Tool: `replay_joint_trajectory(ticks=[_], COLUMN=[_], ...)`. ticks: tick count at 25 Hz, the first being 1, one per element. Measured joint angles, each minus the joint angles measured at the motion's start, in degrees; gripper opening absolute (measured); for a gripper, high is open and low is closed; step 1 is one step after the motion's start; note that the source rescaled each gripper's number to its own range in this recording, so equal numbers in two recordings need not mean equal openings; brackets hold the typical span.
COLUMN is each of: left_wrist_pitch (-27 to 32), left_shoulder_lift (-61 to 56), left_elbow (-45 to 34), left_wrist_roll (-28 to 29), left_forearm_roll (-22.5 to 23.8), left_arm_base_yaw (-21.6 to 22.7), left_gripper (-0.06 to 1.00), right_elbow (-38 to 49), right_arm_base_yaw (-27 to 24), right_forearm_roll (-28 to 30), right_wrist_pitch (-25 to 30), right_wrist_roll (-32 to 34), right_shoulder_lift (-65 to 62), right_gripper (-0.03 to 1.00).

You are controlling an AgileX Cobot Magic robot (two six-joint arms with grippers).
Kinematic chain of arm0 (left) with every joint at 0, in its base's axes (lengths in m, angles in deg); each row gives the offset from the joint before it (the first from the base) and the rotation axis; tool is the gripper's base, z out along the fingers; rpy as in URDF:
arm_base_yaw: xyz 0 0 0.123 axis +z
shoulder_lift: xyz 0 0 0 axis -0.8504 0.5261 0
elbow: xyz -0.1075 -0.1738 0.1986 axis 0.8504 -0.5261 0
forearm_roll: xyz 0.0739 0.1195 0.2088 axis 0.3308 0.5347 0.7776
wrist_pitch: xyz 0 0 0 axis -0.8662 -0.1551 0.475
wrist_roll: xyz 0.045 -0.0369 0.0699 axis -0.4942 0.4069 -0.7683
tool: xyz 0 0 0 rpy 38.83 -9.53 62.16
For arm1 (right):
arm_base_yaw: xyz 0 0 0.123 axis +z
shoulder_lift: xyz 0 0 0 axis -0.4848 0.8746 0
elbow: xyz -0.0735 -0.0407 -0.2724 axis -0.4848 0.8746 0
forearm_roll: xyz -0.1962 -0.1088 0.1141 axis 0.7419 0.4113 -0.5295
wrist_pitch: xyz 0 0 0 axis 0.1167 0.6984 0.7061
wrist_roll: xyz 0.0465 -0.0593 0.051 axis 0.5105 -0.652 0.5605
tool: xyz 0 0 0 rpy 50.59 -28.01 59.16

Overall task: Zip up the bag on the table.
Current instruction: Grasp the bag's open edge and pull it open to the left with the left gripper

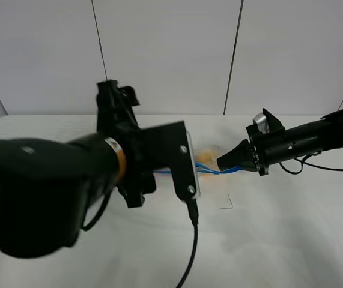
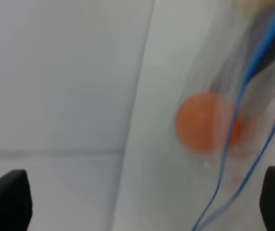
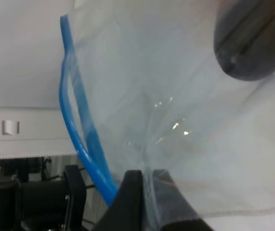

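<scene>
My left gripper is to close on the blue zipper strip [image 1: 211, 171] of the clear bag, next to the fingers of my right gripper.
The clear bag [image 3: 185, 110] is lifted at one edge, with my right gripper [image 3: 147, 202] shut on its plastic just beside the blue zipper strip [image 3: 74, 125]. A dark oblong item [image 3: 248, 43] shows through the plastic. In the exterior high view the right gripper [image 1: 222, 162] pinches the bag [image 1: 219, 192] above the white table [image 1: 291, 240], and my left arm [image 1: 99, 168] hides most of the bag. My left gripper [image 2: 142, 207] is open wide, its fingertips [image 2: 7, 202] at the frame's corners. The orange ball [image 2: 204, 122] and blue zipper lines [image 2: 253, 67] lie ahead of it.
White wall panels stand behind the table. A black cable [image 1: 192, 252] hangs from the left arm over the near tabletop. Another cable [image 1: 315, 165] trails behind the right arm.
</scene>
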Motion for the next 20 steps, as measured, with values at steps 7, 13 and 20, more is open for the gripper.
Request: replay_joint_trajectory(ticks=[7, 13, 20], left_wrist_pitch=[-0.7, -3.3, -3.3], left_shoulder_lift=[9.3, 14.7, 22.1], left_elbow=[-0.1, 1.4, 8.9], left_wrist_roll=[12.7, 19.9, 20.5], left_forearm_roll=[15.2, 19.2, 19.5], left_arm_base_yaw=[-4.9, -6.2, -6.1], left_gripper=[0.98, 0.98, 0.98], right_elbow=[0.0, 0.0, 0.0], right_arm_base_yaw=[0.0, 0.0, 0.0], right_forearm_roll=[-1.9, -2.3, -2.3], right_wrist_pitch=[0.0, 0.0, 0.0], right_wrist_roll=[0.8, 0.8, 1.0], right_shoulder_lift=[0.0, 0.0, 0.0], right_gripper=[0.0, 0.0, 0.0])
